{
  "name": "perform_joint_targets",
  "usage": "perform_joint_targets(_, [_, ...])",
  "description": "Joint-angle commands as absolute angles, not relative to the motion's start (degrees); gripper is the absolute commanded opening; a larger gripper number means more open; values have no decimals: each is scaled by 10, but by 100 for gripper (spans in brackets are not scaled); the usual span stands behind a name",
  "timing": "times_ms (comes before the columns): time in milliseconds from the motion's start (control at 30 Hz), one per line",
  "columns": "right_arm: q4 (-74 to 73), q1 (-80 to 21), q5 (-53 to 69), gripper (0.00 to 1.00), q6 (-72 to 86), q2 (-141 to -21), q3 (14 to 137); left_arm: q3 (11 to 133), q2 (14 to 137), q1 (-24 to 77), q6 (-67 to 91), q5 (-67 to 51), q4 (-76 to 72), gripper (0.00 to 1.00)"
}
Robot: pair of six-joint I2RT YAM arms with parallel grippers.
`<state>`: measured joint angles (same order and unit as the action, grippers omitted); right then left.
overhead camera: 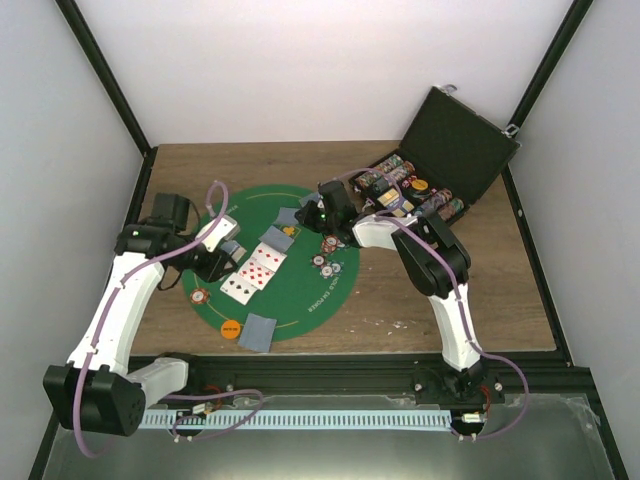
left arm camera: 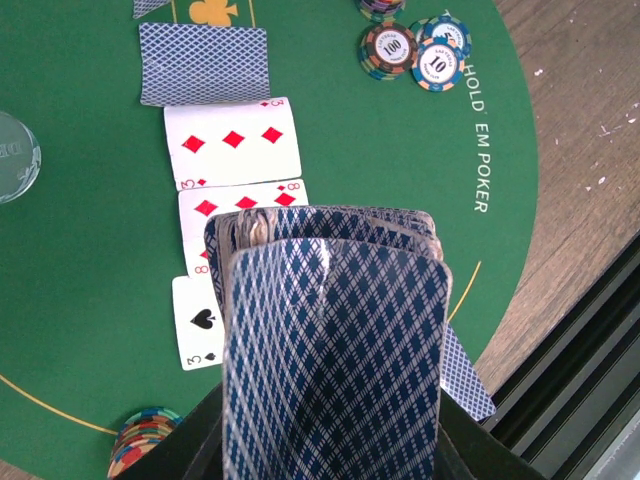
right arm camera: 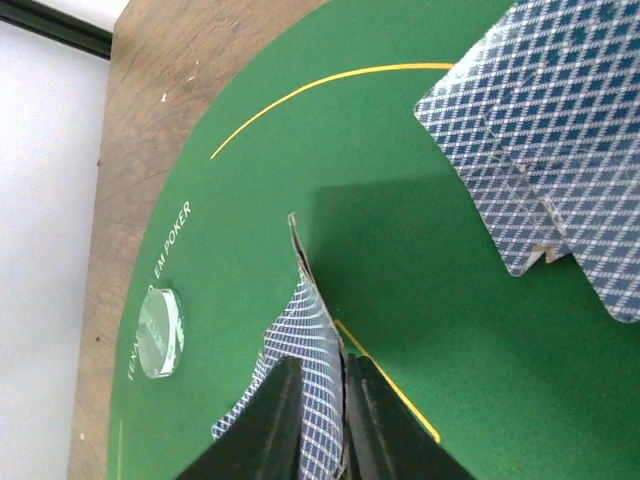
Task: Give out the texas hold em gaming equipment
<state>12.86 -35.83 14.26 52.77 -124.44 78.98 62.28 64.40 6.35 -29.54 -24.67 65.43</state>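
My left gripper needs to let go of the blue-backed deck on the mat's edge (overhead camera: 328, 312) (left arm camera: 532, 208) next to the HOLD 'EM POKER lettering.
On the green felt mat (overhead camera: 305, 300) lie face-up playing cards (overhead camera: 255, 272): a three of diamonds (left arm camera: 232, 142), an eight of diamonds (left arm camera: 245, 200) and a three of spades (left arm camera: 198, 325). My left gripper (overhead camera: 213, 262) (left arm camera: 330, 450) is shut on a blue-backed deck (left arm camera: 335, 350), held upright over that row. Over the mat's far side, my right gripper (overhead camera: 310, 213) (right arm camera: 322, 372) pinches blue-backed cards (right arm camera: 305, 330) on edge, just above the felt. Two face-down cards (right arm camera: 550, 150) lie beside it. Striped poker chips (left arm camera: 412, 52) sit at the mat's right side and a chip stack (left arm camera: 145, 440) at its left edge.
The black case (overhead camera: 455, 150) stands open at the back right with chip rows inside. An orange disc (overhead camera: 231, 327) and a face-down card (overhead camera: 257, 332) lie at the mat's near edge. A clear round disc (right arm camera: 160, 330) rests on the felt. Bare wooden table surrounds the mat.
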Motion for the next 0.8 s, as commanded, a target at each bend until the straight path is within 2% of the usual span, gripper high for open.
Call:
perform_joint_targets(0, [116,-366,133,18,508,-1232,791,633,646,60,-295,-258,651,32])
perform_joint_targets(300, [99,-376,98,47,454,-1176,769,644,649,60,-298,-262,663,32])
perform_joint_targets(467, [87,-376,98,60,449,-1165,767,647,646,60,-301,-260,669,32])
perform_joint_targets(767, [79,-370,90,61,386,-1136,772,651,638,60,-312,-266,685,33])
